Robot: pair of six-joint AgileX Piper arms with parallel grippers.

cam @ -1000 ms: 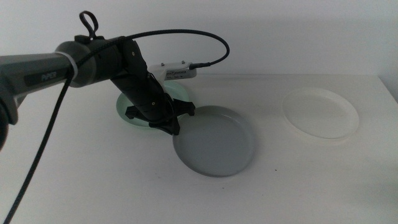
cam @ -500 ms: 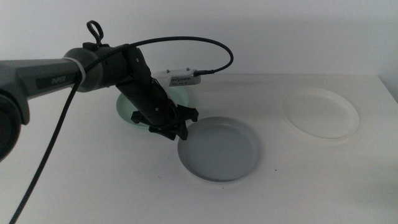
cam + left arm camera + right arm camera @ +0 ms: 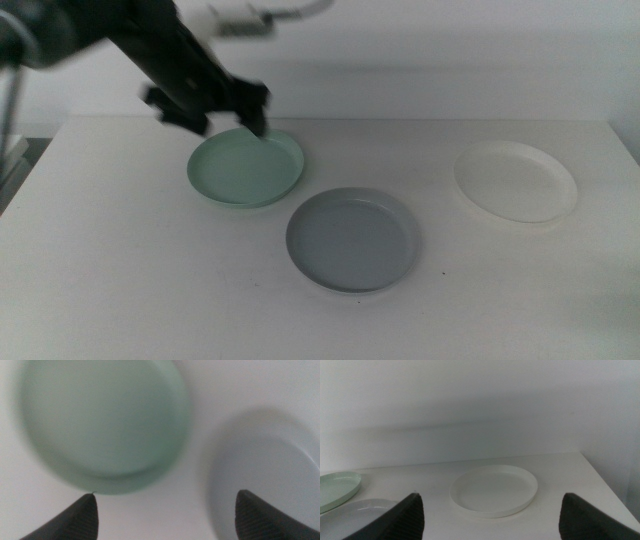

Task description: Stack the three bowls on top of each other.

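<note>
The mint green bowl's rim point(image 3: 192, 157) point(image 3: 22, 402) will be gripped by my left gripper as it closes there, on the side that faces away from the grey bowl.
The mint green bowl point(image 3: 245, 168) sits at the back left of the table. In front of it and to the right, the grey bowl point(image 3: 352, 238) lies flat, close to it but apart. The white bowl point(image 3: 515, 180) rests alone at the far right. My left gripper point(image 3: 208, 112) hangs blurred above the mint bowl's far rim, open and holding nothing. In the left wrist view, the left gripper point(image 3: 167, 494) looks down on the mint bowl point(image 3: 100, 420) and grey bowl point(image 3: 265, 460). My right gripper point(image 3: 491, 495) is open and empty, low at the table's near side, facing the white bowl point(image 3: 495, 490).
The white table point(image 3: 120, 280) ends at a pale wall behind the bowls. The left arm and its cable fill the upper left corner of the middle view. The right arm does not show in that view.
The left gripper let go of the grey bowl, which now lies flat on the table. The gripper then rose and swung back and left, above the mint bowl.
</note>
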